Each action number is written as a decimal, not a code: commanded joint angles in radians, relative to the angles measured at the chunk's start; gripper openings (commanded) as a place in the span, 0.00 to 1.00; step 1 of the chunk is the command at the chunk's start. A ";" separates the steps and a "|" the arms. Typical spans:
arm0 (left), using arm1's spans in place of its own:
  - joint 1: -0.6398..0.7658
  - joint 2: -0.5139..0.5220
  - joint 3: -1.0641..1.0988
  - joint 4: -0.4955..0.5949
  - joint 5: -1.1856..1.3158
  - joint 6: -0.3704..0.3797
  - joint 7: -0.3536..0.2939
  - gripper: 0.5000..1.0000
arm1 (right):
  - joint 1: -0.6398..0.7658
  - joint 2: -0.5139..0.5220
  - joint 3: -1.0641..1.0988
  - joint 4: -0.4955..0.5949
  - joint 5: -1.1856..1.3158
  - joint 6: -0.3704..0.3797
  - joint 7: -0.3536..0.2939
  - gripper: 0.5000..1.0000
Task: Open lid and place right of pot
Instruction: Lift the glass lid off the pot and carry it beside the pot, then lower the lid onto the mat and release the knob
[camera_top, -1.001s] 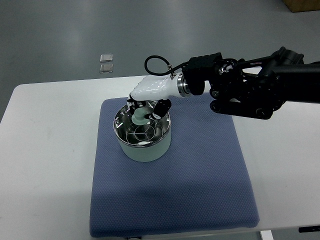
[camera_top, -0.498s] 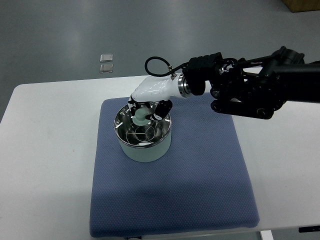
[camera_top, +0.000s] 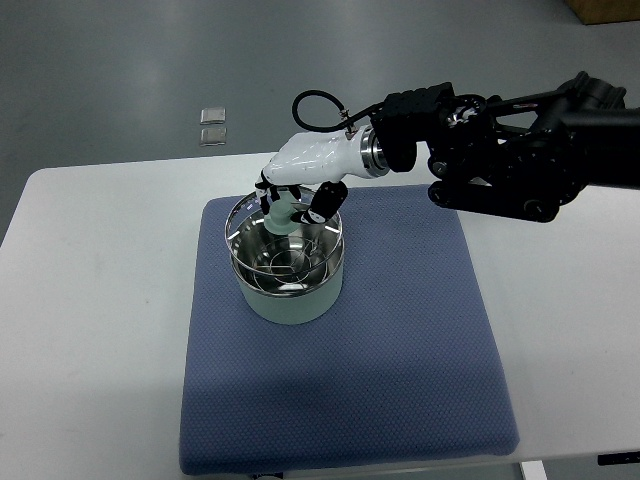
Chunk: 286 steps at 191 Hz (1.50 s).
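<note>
Next, my right gripper sets the glass lid down flat on the bare blue mat (camera_top: 414, 263) beside the pot, toward the far edge of the mat.
A pale green pot (camera_top: 288, 292) with a shiny steel inside stands on the blue mat (camera_top: 400, 360), left of its middle. Its glass lid (camera_top: 283, 236) with a metal rim hangs just above the pot, lifted clear of the rim and roughly level. My right hand (camera_top: 290, 212), white with black fingers, comes in from the right on a black arm and is shut on the lid's pale green knob (camera_top: 280, 218). The left arm is out of view.
The blue mat lies on a white table (camera_top: 90, 300). To the right of the pot the mat is bare. Two small square pads (camera_top: 212, 126) lie on the grey floor beyond the table's far edge.
The right hand has risen with the knob in it, and the lid has come up off the pot's rim.
</note>
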 joint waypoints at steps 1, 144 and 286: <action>0.000 0.000 0.000 0.000 0.000 0.000 0.000 1.00 | 0.012 -0.023 0.002 0.004 0.002 0.000 0.001 0.00; 0.000 0.000 0.000 0.000 0.000 0.000 0.000 1.00 | -0.081 -0.318 -0.004 0.010 -0.047 -0.010 0.024 0.00; 0.000 0.000 0.000 0.000 0.000 0.000 0.000 1.00 | -0.287 -0.301 -0.013 0.008 -0.070 -0.077 0.030 0.00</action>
